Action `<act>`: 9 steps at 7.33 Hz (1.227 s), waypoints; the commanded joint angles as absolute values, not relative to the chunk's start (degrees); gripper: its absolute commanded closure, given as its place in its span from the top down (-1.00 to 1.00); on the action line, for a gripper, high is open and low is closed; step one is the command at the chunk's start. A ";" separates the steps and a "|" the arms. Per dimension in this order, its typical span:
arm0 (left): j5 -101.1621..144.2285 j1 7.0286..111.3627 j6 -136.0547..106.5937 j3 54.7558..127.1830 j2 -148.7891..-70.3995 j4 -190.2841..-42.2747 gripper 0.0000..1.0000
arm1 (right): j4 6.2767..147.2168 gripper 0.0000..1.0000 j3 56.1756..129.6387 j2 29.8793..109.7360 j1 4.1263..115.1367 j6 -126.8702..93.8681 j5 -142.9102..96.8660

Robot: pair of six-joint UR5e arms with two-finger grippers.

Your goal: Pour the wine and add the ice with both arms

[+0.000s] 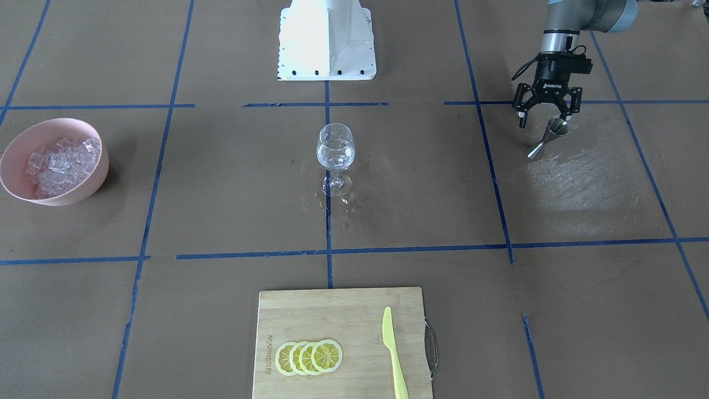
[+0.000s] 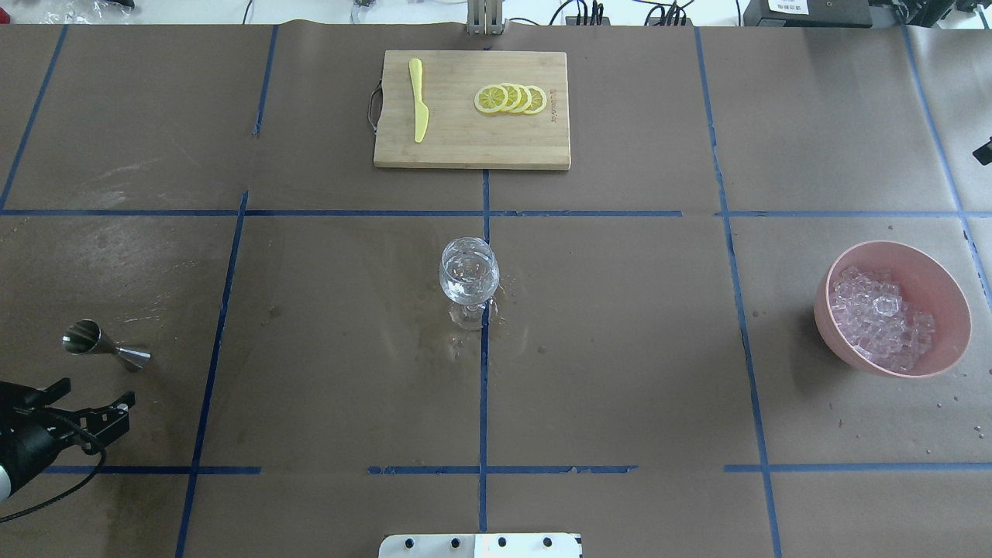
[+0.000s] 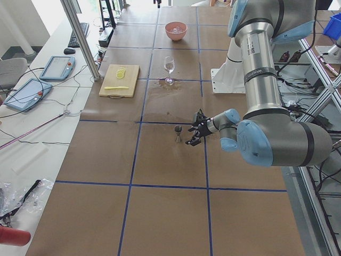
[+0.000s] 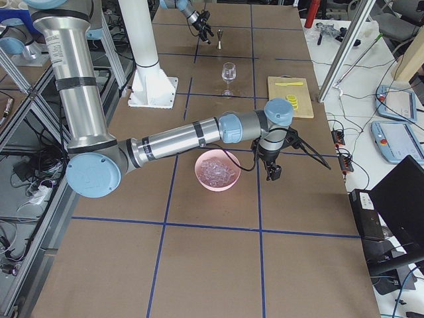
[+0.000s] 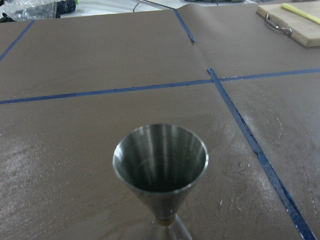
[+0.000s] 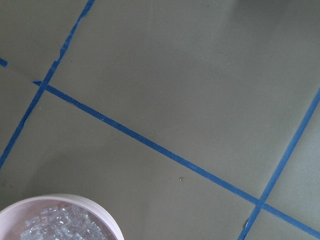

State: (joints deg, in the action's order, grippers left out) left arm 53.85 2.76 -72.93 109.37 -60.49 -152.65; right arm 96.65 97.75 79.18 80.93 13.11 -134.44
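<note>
My right gripper needs to next reach down into the pink bowl and close around an ice cube at the middle of the ice heap (image 1: 57, 163).
A steel jigger (image 1: 548, 138) stands upright on the table; it also shows in the overhead view (image 2: 105, 346) and fills the left wrist view (image 5: 160, 165), where its cup looks empty. My left gripper (image 1: 545, 116) is open just behind it on the robot's side, not touching it (image 2: 97, 391). The wine glass (image 1: 335, 152) stands at the table's middle with something clear (image 2: 467, 275) in it. A pink bowl (image 2: 942, 294) holds the ice (image 2: 883, 318) (image 6: 60, 225). My right gripper (image 4: 271, 171) hangs beyond the bowl; I cannot tell if it is open or shut.
A wooden cutting board (image 1: 332, 316) at the operators' edge carries lemon slices (image 1: 309, 356) and a yellow knife (image 1: 393, 352). Wet spots (image 1: 349, 208) lie around the glass's foot. The white robot base (image 1: 327, 41) stands behind the glass.
</note>
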 commanded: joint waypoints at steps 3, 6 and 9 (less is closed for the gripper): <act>66.43 13.32 -63.33 109.87 -55.11 -152.58 0.98 | 96.59 1.00 98.00 79.19 80.60 12.40 -134.47; 75.99 24.31 -48.91 104.78 -57.56 -153.36 0.98 | 96.59 1.00 99.66 79.01 79.19 7.66 -134.47; 90.30 47.54 -25.85 100.56 -62.48 -153.37 0.98 | 96.59 1.00 103.35 79.45 75.95 -1.54 -134.47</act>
State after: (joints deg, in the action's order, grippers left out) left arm 83.68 36.43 -37.38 102.15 -60.43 -153.38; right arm 96.59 101.75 79.24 77.74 3.25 -134.48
